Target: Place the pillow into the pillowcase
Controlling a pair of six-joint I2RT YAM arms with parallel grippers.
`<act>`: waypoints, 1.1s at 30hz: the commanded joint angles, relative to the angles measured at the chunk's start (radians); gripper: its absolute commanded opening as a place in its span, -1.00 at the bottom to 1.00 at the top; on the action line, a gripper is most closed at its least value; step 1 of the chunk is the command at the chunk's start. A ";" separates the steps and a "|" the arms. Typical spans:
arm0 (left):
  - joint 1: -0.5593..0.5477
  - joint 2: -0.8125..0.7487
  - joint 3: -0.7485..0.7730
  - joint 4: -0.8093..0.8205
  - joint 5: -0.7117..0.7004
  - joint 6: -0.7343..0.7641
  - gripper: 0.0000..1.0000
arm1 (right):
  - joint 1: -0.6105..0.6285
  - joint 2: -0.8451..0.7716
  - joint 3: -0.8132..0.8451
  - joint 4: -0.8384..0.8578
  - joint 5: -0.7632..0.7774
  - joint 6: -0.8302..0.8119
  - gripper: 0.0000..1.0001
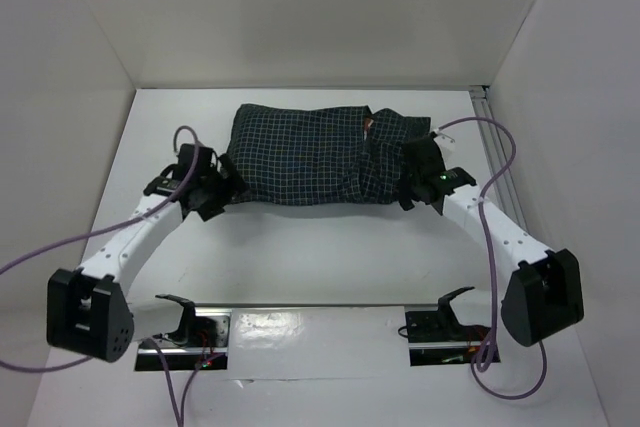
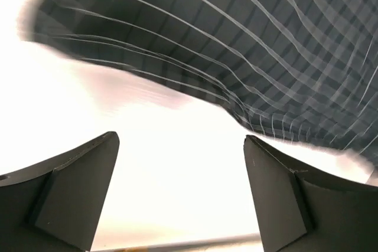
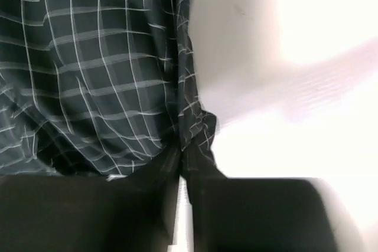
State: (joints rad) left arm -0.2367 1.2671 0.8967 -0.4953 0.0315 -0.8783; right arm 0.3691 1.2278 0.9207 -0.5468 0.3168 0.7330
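Observation:
The robot's left gripper should close on the pillowcase's near corner point(image 1: 239, 199) point(image 2: 237, 116), the one at the end opposite the gap where the pillow shows.
The dark checked pillowcase point(image 1: 310, 155) lies bulging across the middle of the table. Only a small reddish and cream bit of the pillow point(image 1: 368, 126) shows at a gap near its right end; the rest is hidden inside. My left gripper point(image 1: 222, 185) is open and empty at the pillowcase's left lower corner; in the left wrist view point(image 2: 180, 163) the checked cloth point(image 2: 254, 45) hangs just beyond the fingers. My right gripper point(image 1: 413, 179) is shut on a fold of the pillowcase's right edge; the right wrist view point(image 3: 181, 160) shows the cloth point(image 3: 88, 75) pinched between the fingertips.
White walls enclose the table on three sides. A metal rail point(image 1: 490, 107) runs along the right edge. Purple cables point(image 1: 490, 237) trail from both arms. A shiny strip with two black mounts point(image 1: 300, 327) lies at the near edge.

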 commanded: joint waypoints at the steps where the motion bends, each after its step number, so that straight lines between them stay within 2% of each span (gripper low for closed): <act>1: 0.056 -0.127 -0.060 -0.077 -0.126 -0.083 1.00 | -0.019 0.045 0.015 0.024 0.011 -0.063 -0.53; 2: 0.082 -0.146 -0.093 -0.077 -0.137 -0.083 1.00 | -0.019 0.059 0.015 0.024 0.011 -0.063 0.97; 7: 0.174 -0.153 -0.136 -0.043 -0.157 -0.097 1.00 | -0.059 0.038 -0.003 0.005 -0.056 -0.086 0.98; 10: 0.232 -0.101 -0.177 0.055 -0.127 -0.082 1.00 | -0.130 -0.030 -0.069 0.031 -0.207 -0.096 0.98; 12: 0.252 -0.077 -0.189 0.153 -0.093 -0.044 1.00 | -0.157 -0.075 -0.121 0.042 -0.298 -0.106 0.98; 16: 0.272 0.027 -0.159 0.205 -0.102 -0.025 1.00 | -0.191 -0.151 -0.192 0.042 -0.355 -0.115 0.98; 20: 0.281 0.104 -0.150 0.277 -0.042 -0.037 1.00 | -0.211 -0.183 -0.255 0.051 -0.404 -0.096 0.98; 21: 0.281 0.113 -0.150 0.299 -0.021 -0.037 0.93 | -0.223 -0.194 -0.270 0.073 -0.415 -0.096 0.98; 22: 0.281 0.123 -0.150 0.325 -0.009 -0.037 0.72 | -0.237 -0.205 -0.301 0.094 -0.451 -0.087 0.98; 24: 0.281 0.133 -0.171 0.409 0.031 -0.025 0.41 | -0.249 -0.205 -0.327 0.172 -0.488 -0.087 0.98; 25: 0.281 0.149 -0.171 0.409 0.031 -0.025 0.18 | -0.249 -0.205 -0.336 0.191 -0.489 -0.087 0.98; 26: 0.281 0.158 -0.157 0.409 0.031 -0.013 -0.48 | -0.249 -0.186 -0.336 0.191 -0.473 -0.087 0.98; 28: 0.281 0.190 -0.116 0.362 0.042 -0.013 -1.00 | -0.249 -0.144 -0.309 0.182 -0.437 -0.087 0.98; 33: 0.281 0.172 -0.094 0.324 0.051 -0.002 -1.00 | -0.249 -0.192 -0.315 0.100 -0.250 -0.044 0.98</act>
State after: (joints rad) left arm 0.0380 1.4654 0.7681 -0.1741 0.0597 -0.8936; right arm 0.1272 1.0851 0.5907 -0.4450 -0.0517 0.6590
